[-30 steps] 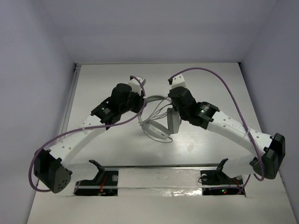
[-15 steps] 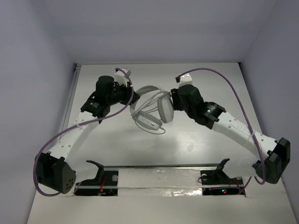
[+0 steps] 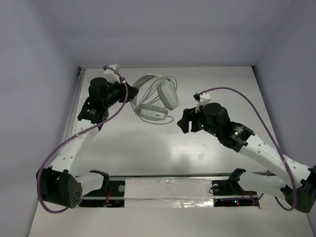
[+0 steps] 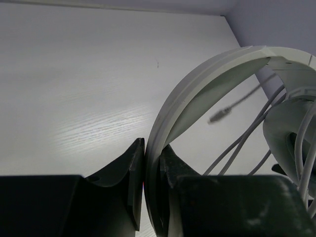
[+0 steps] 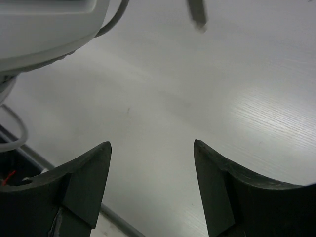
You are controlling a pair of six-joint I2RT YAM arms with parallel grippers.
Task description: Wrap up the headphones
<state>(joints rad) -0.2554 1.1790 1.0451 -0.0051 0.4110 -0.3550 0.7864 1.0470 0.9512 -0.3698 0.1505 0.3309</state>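
I will set the white headphones, now held up by the headband, down with my left gripper on the bare table [image 3: 164, 111] between the two grippers.
The white headphones [image 3: 157, 100] hang at the back middle of the table, their thin cable [image 3: 168, 81] looped around the headband and earcups. My left gripper [image 3: 129, 93] is shut on the headband [image 4: 197, 94] and holds it up. In the left wrist view the cable strands [image 4: 247, 138] run beside an earcup [image 4: 291, 128] and the small plug [image 4: 219, 115] dangles free. My right gripper [image 3: 183, 121] is open and empty, to the right of and nearer than the headphones. In the right wrist view an earcup edge [image 5: 44, 29] shows at top left and the plug [image 5: 197, 12] at the top.
A metal rail [image 3: 73, 106] runs along the table's left edge. Purple robot cables [image 3: 247, 101] arc over each arm. A slot with electronics [image 3: 168, 190] lies along the near edge between the arm bases.
My left gripper has carried the headphones back and to the left. My right gripper has let go of the earcup, opened and drawn back to the right and nearer.
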